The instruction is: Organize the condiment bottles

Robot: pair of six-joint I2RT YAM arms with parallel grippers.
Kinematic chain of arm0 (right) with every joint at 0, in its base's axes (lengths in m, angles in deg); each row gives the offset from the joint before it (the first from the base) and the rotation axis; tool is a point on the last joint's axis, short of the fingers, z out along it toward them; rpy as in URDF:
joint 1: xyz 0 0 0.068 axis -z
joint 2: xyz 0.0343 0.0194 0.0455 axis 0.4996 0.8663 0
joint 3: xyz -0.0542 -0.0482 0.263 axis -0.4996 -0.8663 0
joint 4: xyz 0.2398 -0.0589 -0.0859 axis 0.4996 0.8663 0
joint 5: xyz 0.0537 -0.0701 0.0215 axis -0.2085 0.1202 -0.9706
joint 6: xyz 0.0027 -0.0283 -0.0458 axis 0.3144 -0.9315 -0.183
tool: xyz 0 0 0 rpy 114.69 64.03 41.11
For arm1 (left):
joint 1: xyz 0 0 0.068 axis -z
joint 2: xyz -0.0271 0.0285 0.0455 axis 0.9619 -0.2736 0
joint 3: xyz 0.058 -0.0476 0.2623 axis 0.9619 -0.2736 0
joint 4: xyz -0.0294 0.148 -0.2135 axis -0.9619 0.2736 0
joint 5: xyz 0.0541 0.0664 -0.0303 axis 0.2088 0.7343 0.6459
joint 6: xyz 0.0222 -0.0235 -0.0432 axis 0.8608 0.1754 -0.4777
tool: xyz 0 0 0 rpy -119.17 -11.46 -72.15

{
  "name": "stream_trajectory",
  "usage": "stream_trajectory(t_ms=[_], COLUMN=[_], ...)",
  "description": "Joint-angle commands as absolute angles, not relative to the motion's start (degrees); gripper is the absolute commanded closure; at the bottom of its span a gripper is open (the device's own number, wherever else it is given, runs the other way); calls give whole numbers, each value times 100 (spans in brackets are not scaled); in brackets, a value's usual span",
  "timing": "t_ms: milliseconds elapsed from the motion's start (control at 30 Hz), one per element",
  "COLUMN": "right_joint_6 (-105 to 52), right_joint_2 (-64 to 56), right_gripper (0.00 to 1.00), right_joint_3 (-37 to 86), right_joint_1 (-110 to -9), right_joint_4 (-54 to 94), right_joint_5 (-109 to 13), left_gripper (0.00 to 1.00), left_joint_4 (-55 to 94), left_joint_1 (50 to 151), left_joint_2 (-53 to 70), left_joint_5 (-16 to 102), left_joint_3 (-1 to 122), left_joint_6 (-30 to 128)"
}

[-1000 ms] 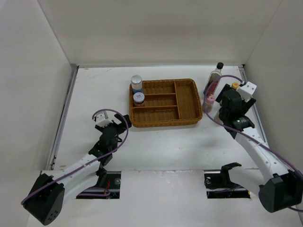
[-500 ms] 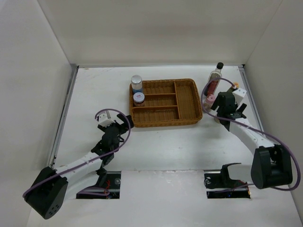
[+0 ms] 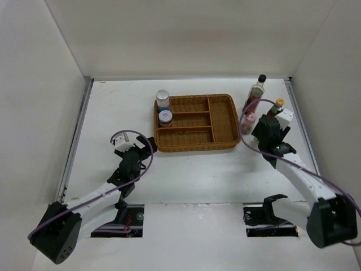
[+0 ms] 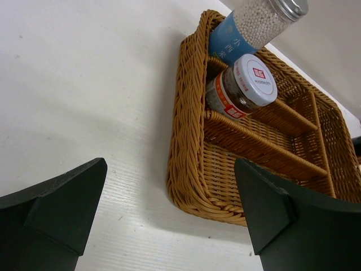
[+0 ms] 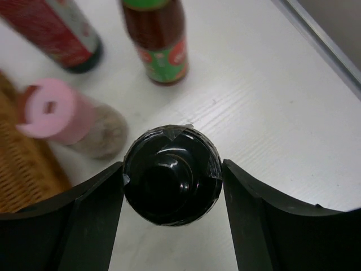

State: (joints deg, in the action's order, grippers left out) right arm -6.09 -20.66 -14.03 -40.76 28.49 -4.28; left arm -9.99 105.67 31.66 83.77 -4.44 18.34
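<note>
Next, my right gripper sets the dark-capped shaker free in the tray's near corner [image 3: 165, 141], so that it is in front of the jar with the white lid.
My right gripper [image 5: 172, 186] is shut on the black cap of the dark-capped shaker [image 5: 172, 182], which it is lifting off the table right of the tray. In the top view the gripper [image 3: 269, 129] hides that shaker. Around it stand the pink-capped shaker [image 3: 248, 122] [image 5: 53, 116], the red yellow-capped bottle [image 3: 277, 105] [image 5: 161, 45] and the tall clear black-capped bottle [image 3: 256, 90] [image 5: 62, 34]. The silver-lidded blue-labelled jar [image 3: 162, 99] [image 4: 256, 22] and the white-lidded jar [image 3: 165, 117] [image 4: 242, 84] stand in the tray's far left compartments. My left gripper [image 3: 145, 145] [image 4: 169, 226] is open and empty by the tray's near left corner.
The brown wicker tray [image 3: 223, 141] [image 4: 192, 169] sits mid-table with several compartments. White walls enclose the table on the left, back and right. The table's right edge strip [image 5: 321, 42] runs close behind the right-hand bottles.
My right gripper has shifted slightly left and toward me beside the bottle group, and its arm has changed pose. The left arm has barely moved.
</note>
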Motion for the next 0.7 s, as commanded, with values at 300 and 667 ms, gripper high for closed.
stream_trajectory(t_ms=[300, 667], right_joint_6=[-788, -1132], right_joint_2=[-1099, 1366], right_gripper=[44, 44], right_joint_3=[705, 2421], right_joint_1=[-7965, -8855], right_joint_4=[1326, 893], right_joint_5=[-738, -1170], left_gripper=[0, 0], left_joint_4=[-1088, -991], left_joint_1=[10010, 9702], left_joint_2=[3559, 3419], left_joint_5=[8273, 7930], left_joint_3=[-690, -690], left_joint_6=[1339, 1110])
